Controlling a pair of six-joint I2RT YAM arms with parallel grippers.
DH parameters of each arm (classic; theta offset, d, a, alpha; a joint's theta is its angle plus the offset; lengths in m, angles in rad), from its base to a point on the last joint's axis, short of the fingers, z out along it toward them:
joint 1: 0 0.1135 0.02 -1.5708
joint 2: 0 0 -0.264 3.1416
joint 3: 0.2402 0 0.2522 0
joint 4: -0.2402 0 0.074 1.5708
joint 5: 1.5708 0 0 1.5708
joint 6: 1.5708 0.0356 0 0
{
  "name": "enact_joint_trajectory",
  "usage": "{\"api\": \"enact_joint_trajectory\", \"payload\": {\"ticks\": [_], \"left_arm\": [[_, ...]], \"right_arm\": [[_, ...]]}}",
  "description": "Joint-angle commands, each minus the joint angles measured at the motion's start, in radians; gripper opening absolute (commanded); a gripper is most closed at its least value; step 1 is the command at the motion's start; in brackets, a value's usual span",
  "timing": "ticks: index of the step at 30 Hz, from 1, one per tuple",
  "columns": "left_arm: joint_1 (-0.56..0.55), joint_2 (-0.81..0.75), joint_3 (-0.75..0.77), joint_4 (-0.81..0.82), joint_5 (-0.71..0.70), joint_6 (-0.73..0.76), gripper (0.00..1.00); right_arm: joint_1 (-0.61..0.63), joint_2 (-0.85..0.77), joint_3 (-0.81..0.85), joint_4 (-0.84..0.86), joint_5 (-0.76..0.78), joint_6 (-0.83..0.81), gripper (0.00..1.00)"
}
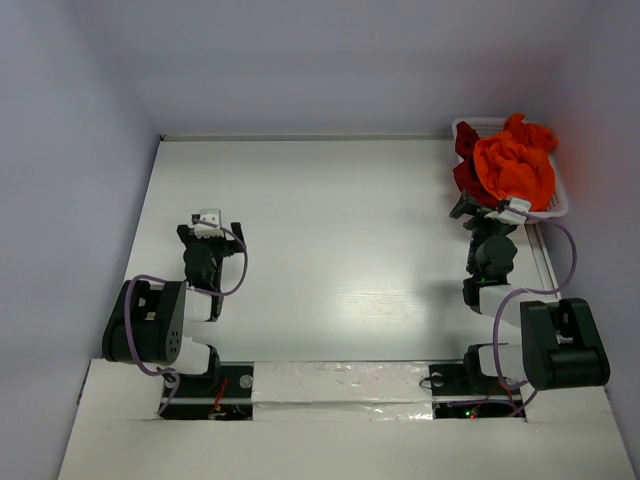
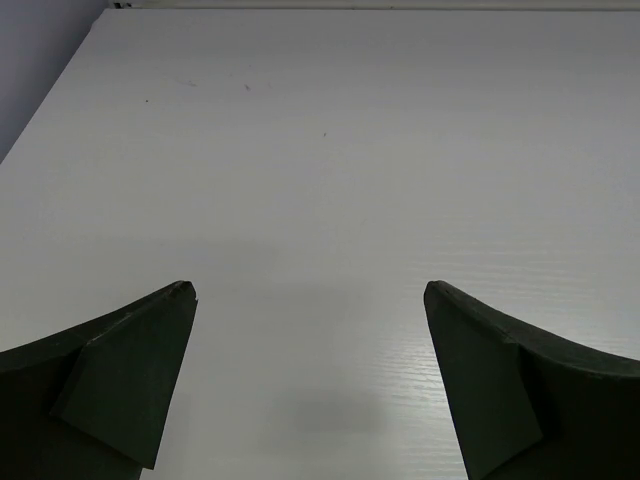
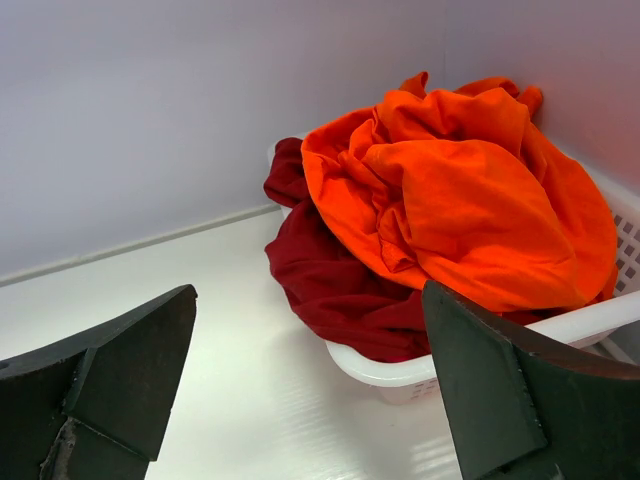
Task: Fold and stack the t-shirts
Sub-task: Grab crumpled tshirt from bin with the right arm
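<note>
The orange t-shirt's near part, beside the dark red t-shirt in the basket, has the folds (image 1: 499, 171) (image 3: 405, 240) that my right gripper should close on next.
A crumpled bright orange t-shirt (image 1: 515, 165) lies on top of a dark red t-shirt (image 1: 466, 165) in the basket at the far right. In the right wrist view the orange shirt (image 3: 470, 200) is heaped over the dark red shirt (image 3: 340, 280), which hangs over the rim. My right gripper (image 1: 480, 212) is open and empty just in front of the basket; its jaws (image 3: 310, 380) stand wide apart. My left gripper (image 1: 212, 228) is open and empty over bare table at the left, and its jaws (image 2: 310, 380) are wide apart.
The white lattice basket (image 1: 560, 200) stands in the far right corner against the walls; its rim (image 3: 400, 372) is close to my right fingers. White table (image 1: 330, 230) spreads between the arms. Grey walls close the left, back and right sides.
</note>
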State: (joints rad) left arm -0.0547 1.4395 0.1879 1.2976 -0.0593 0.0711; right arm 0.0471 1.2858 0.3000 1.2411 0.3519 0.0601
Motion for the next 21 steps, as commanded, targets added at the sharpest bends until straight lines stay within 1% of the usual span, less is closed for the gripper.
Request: {"api": "enact_joint_trajectory", "payload": {"ticks": [1, 7, 10, 12, 17, 19, 20, 21], "left_arm": [[0.006, 0.002, 0.024, 0.258, 0.010, 0.002, 0.99], [0.006, 0.009, 0.022, 0.278, 0.010, 0.007, 0.99], [0.006, 0.006, 0.047, 0.209, -0.065, -0.031, 0.99], [0.015, 0.007, 0.047, 0.218, -0.062, -0.031, 0.99], [0.015, -0.001, 0.056, 0.181, -0.068, -0.037, 0.99], [0.015, -0.007, 0.056, 0.183, -0.103, -0.045, 0.99], [0.015, -0.020, 0.068, 0.175, -0.164, -0.066, 0.99], [0.015, -0.046, 0.105, 0.113, -0.181, -0.067, 0.99]], "right_arm": [[-0.003, 0.003, 0.030, 0.063, 0.025, 0.003, 1.00], [-0.003, 0.003, 0.031, 0.054, 0.024, 0.004, 1.00], [-0.003, 0.006, 0.030, 0.063, 0.022, 0.003, 1.00], [-0.003, 0.004, 0.030, 0.061, 0.025, 0.000, 1.00], [-0.003, -0.002, 0.031, 0.054, 0.025, 0.007, 1.00], [-0.003, -0.008, 0.034, 0.061, 0.063, 0.012, 1.00], [-0.003, -0.023, 0.040, 0.007, 0.061, 0.026, 1.00], [-0.003, -0.035, 0.047, -0.003, 0.032, 0.014, 1.00]]}}
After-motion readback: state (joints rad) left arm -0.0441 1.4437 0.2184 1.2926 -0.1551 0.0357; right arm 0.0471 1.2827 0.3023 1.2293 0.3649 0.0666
